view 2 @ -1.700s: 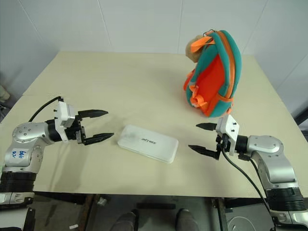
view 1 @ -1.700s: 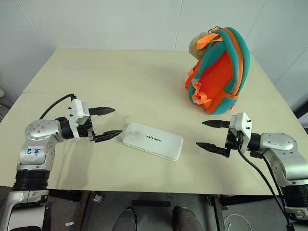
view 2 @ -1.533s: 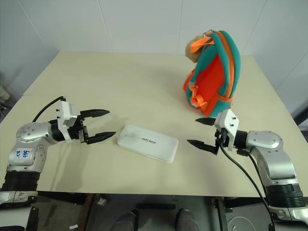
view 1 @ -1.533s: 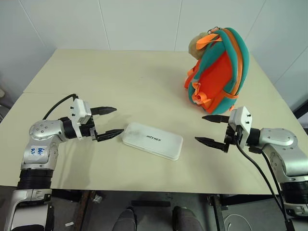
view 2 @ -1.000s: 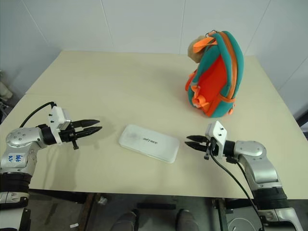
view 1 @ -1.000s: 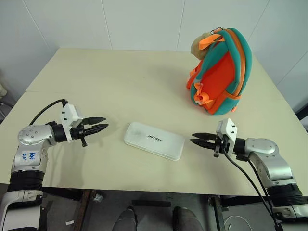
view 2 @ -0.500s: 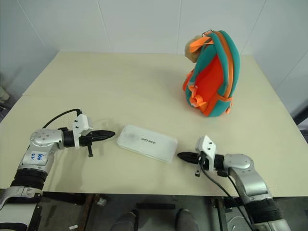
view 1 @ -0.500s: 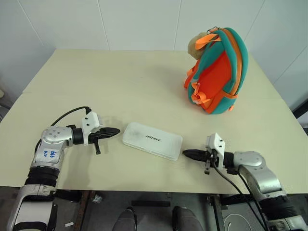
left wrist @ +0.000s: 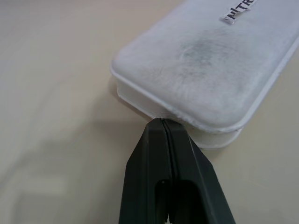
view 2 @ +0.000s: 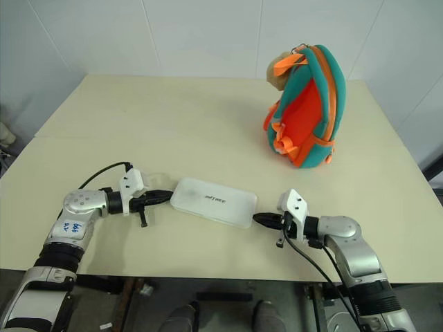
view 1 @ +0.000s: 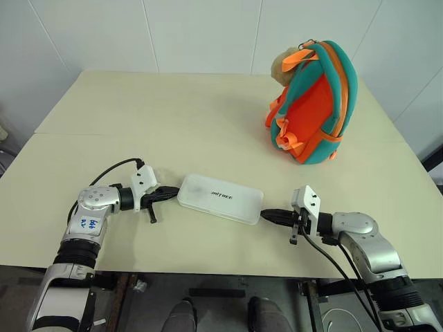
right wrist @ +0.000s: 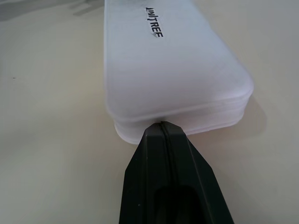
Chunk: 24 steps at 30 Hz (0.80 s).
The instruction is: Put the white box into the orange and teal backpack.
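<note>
My left gripper's shut tip pushes on the white box's end, so next I back off, open, roll the gripper and pinch the box from top and bottom side (view 1: pixel 193 192).
The white box (view 1: pixel 220 198), flat with dark lettering on top, lies near the table's front edge. My left gripper (view 1: pixel 174 193) is shut, and its tip touches the box's left end (left wrist: pixel 187 70). From the other side my right gripper (view 1: pixel 265 215) is also shut, its tip against the box's right end (right wrist: pixel 163 70). Neither gripper has anything between its fingers. The orange and teal backpack (view 1: pixel 315 104) stands upright at the back right, well away from both grippers, with a tan plush toy (view 1: pixel 284 62) at its top.
The cream table (view 1: pixel 173 117) is bare between the box and the backpack. Its front edge runs just below both arms. White walls rise behind the far edge.
Both grippers have gone from open to shut. Each has dropped low and moved inward until its tip meets an end of the box. The backpack has stayed put.
</note>
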Each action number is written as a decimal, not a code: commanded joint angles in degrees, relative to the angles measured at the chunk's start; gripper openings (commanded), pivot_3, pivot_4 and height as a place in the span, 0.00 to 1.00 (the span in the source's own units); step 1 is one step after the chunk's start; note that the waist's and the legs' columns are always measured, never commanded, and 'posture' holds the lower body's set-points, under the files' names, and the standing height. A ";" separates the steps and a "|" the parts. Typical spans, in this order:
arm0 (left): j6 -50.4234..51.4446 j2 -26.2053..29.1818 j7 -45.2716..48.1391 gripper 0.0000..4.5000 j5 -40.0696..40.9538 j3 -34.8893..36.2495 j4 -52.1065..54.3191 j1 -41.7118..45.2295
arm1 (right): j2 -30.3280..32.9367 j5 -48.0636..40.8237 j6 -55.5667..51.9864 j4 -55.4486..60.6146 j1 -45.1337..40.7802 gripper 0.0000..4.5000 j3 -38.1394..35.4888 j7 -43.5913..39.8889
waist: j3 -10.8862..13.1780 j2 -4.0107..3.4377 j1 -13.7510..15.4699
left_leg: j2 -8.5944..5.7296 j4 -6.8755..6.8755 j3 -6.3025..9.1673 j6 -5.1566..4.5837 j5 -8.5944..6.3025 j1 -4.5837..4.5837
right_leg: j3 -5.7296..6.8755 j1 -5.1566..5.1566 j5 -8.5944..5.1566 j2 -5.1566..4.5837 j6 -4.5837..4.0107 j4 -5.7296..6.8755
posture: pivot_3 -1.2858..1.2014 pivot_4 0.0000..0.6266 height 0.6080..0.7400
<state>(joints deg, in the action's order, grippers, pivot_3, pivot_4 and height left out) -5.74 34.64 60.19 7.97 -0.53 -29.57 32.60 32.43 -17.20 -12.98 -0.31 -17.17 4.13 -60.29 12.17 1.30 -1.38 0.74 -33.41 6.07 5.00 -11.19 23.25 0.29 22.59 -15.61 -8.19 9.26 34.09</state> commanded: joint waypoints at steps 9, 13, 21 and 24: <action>4.07 -3.22 2.30 0.01 1.96 -2.78 12.03 -3.24 | -1.35 1.68 4.59 -6.81 -6.34 0.00 0.55 -1.96 | 0.00 0.00 -0.05 | 0.00 -0.06 0.00 0.00 0.00 0.00 | -0.02 -0.02 0.03 0.01 0.00 0.01 | 0.52 0.24 1.00; 4.63 -3.19 1.71 0.01 1.40 -2.62 13.45 -4.33 | -1.87 2.33 5.79 -8.64 -7.30 0.00 0.76 -2.55 | 0.00 0.00 -0.05 | 0.00 -0.06 0.00 0.00 0.00 -0.01 | -0.03 -0.02 0.03 0.01 0.00 0.02 | 0.52 0.24 1.00; 5.77 -3.49 -0.68 0.01 1.33 -0.71 13.75 -4.59 | -1.97 3.69 6.54 -11.07 -8.00 0.00 0.21 -1.62 | 0.00 0.00 -0.03 | 0.00 -0.12 0.00 0.00 0.00 -0.01 | -0.03 -0.04 0.04 0.01 -0.01 0.04 | 0.52 0.24 1.00; 5.28 -2.88 -4.23 0.14 -0.63 0.38 12.12 -3.63 | -0.41 2.95 4.31 -10.82 -8.26 0.13 -1.03 -2.42 | 0.00 0.00 -0.02 | 0.00 -0.13 0.00 0.00 0.01 -0.01 | -0.04 -0.04 0.04 0.01 0.00 0.03 | 0.52 0.24 1.00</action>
<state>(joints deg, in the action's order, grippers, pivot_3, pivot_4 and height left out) 0.73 32.64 56.86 7.20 0.67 -19.15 27.84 32.13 -13.11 -8.09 -12.33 -24.48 2.10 -61.38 12.17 1.30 -1.40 0.74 -33.54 6.07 4.99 -11.19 23.23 0.25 22.56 -15.57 -8.18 9.26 34.13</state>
